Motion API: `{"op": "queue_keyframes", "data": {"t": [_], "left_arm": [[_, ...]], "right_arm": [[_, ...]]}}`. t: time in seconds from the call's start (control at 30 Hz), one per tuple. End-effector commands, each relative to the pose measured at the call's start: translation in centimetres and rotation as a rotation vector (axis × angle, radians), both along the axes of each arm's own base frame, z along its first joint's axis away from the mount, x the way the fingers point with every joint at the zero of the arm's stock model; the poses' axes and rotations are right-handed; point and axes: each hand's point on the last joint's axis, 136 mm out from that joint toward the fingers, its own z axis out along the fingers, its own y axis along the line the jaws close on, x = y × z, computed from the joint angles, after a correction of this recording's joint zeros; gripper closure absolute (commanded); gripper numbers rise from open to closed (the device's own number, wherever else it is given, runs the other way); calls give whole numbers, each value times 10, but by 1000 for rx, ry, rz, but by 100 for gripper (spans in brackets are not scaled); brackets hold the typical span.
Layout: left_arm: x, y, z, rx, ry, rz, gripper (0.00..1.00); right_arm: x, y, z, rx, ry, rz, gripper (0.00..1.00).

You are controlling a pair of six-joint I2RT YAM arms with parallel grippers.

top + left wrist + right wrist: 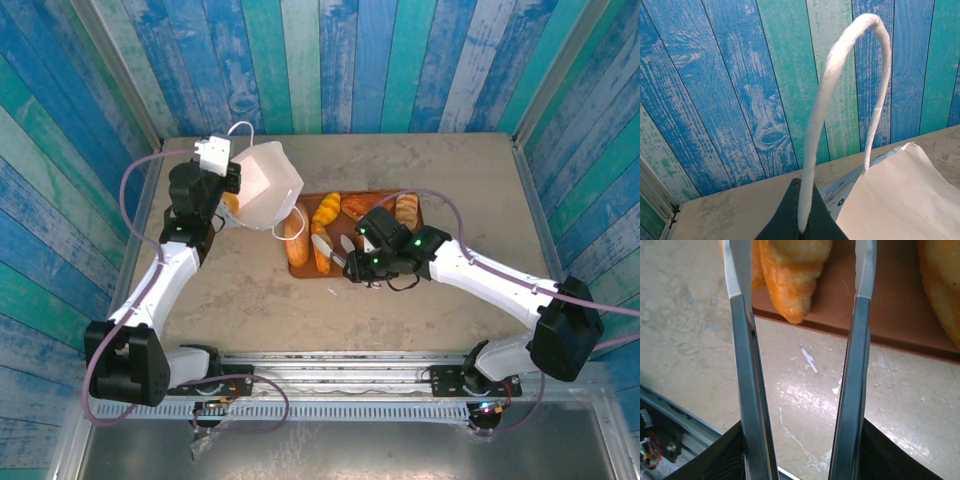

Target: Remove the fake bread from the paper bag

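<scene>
The orange ridged bread sits close to the long loaf, so next my right gripper grips it and shifts it into the gap (895, 300) beside the golden loaf.
The white paper bag (266, 184) hangs tilted at the back left of the table. My left gripper (228, 170) is shut on its white cord handle (840, 75), which is pinched between the dark fingertips (790, 220). The bag's plain paper side (900, 200) sits just right of them. Several pieces of glossy fake bread (325, 208) lie on a reddish-brown tray (380, 196). My right gripper (332, 250) is over the tray's front edge, open. An orange ridged bread (790, 275) lies between its fingertips, and neither finger clamps it. A bit of orange (232, 203) shows at the bag's lower left edge.
Blue and green plank walls close in the table on three sides. A long loaf (296, 240) lies at the tray's left end, close to the bag's loose handle (297, 222). Another golden loaf (940, 285) sits right of my right fingers. Bare table lies in front of the tray (805, 390).
</scene>
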Motion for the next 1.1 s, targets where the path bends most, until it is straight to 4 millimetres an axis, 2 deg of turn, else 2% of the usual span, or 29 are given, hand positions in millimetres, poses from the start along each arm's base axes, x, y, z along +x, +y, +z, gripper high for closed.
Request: {"op": "queue_keyframes", "data": {"t": [0.0,0.27,0.43,0.63,0.87,1.07], "left_arm": [[3,0,11,-9,-23,-6,100],[4,-1,11,-11,-22,-11,99],[5,-2,10,-11,-20,-11,100],[5,-2,10,-12,-19,-13,100],[4,-2,13,-20,-25,-17,100],[3,-2,15,-25,-30,-17,99]], "right_arm": [[2,12,-3,52,3,41,49],[3,9,-14,30,25,31,49],[1,5,-17,10,26,26,56],[2,-5,-1,-27,-21,24,66],[1,-36,26,-276,-146,-11,66],[-1,-36,23,-437,-175,20,66]]}}
